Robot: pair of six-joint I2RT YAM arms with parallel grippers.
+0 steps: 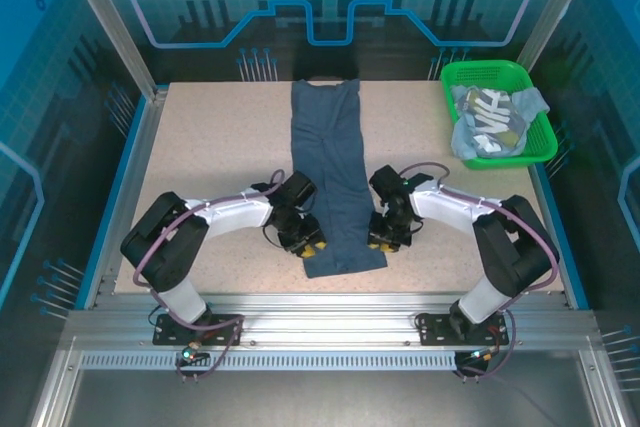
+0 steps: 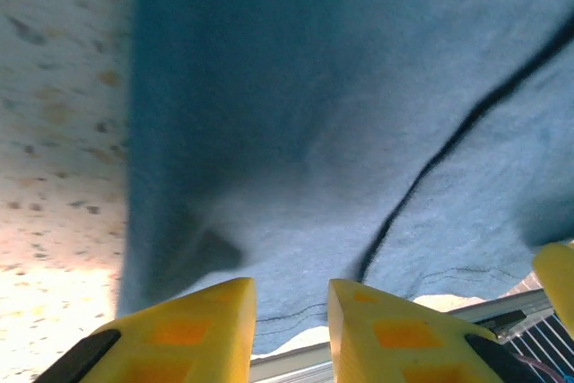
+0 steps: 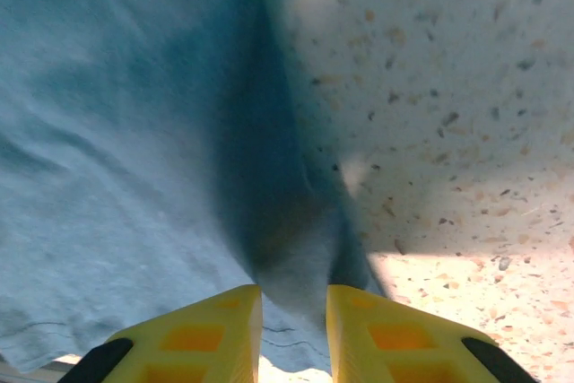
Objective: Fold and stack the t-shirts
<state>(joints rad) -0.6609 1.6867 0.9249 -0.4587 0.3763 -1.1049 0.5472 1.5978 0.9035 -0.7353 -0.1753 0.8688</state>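
Note:
The shirt's slanted hem lies closer to my base than my left gripper, so next I open it and pinch the hem's outer corner (image 1: 308,274) before I fold the hem toward the collar.
A dark slate-blue t-shirt (image 1: 335,167) lies folded into a long narrow strip down the middle of the table, collar end far, hem end near. My left gripper (image 1: 310,243) sits at the near left corner of the strip and my right gripper (image 1: 383,240) at the near right corner. In the left wrist view the hem of the shirt (image 2: 341,132) runs closer to the aluminium rail than the yellow fingertips of the left gripper (image 2: 291,289). In the right wrist view a raised fold of the shirt (image 3: 134,132) lies below the part-open right gripper (image 3: 291,291). A grey-blue t-shirt with white lettering (image 1: 490,122) lies crumpled in the basket.
The green mesh basket (image 1: 490,69) stands at the far right corner of the speckled table (image 1: 220,157). The aluminium rail (image 1: 320,307) runs along the near edge, close in front of the shirt's hem. Bare tabletop lies left and right of the strip.

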